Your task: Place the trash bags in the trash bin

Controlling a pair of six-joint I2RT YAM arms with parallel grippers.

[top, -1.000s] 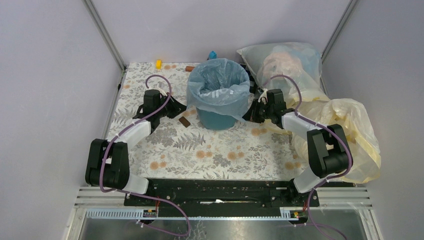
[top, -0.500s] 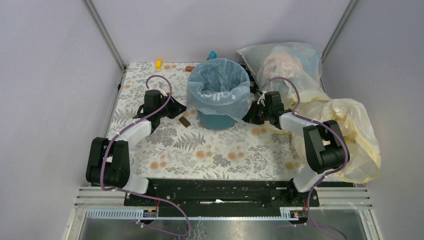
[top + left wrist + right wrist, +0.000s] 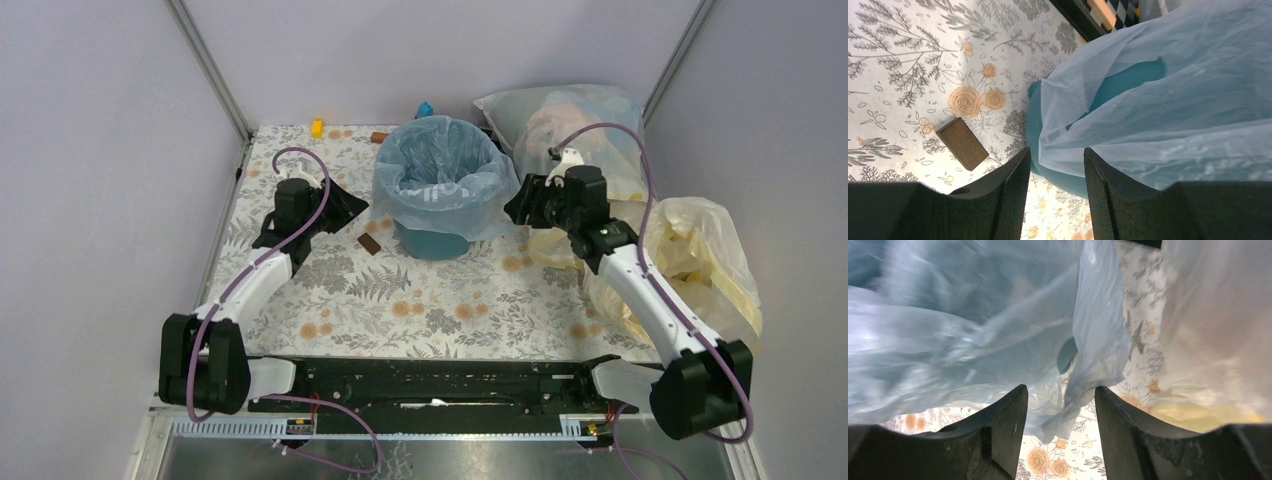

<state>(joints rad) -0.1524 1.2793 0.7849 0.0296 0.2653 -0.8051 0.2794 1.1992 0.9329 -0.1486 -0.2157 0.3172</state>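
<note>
The edge of the light-blue trash bag hangs loose over the side of the trash bin. My left gripper needs to pinch the bag's corner (image 3: 1046,84) while my right gripper reaches inside.
The light-blue trash bag (image 3: 437,180) lines the teal trash bin (image 3: 432,240), its edge folded over the rim and hanging down the sides. My left gripper (image 3: 352,209) stands open just left of the bin. In the left wrist view the left gripper (image 3: 1055,156) has nothing between its fingers, with the bag's skirt (image 3: 1173,100) and the bin wall (image 3: 1063,175) a little ahead. My right gripper (image 3: 514,210) is open at the bin's right side. In the right wrist view a loose tail of the bag (image 3: 1098,345) hangs in front of the right gripper (image 3: 1059,390), not pinched.
A stuffed whitish bag (image 3: 575,125) lies at the back right and a bulky pale-yellow bag (image 3: 690,270) sits under my right arm. A small brown block (image 3: 370,243) lies left of the bin. Small yellow (image 3: 317,127), brown (image 3: 380,137) and blue (image 3: 425,108) items sit along the back edge.
Both grippers have opened and let go of the bag's edge. The right gripper has risen well up beside the bin.
</note>
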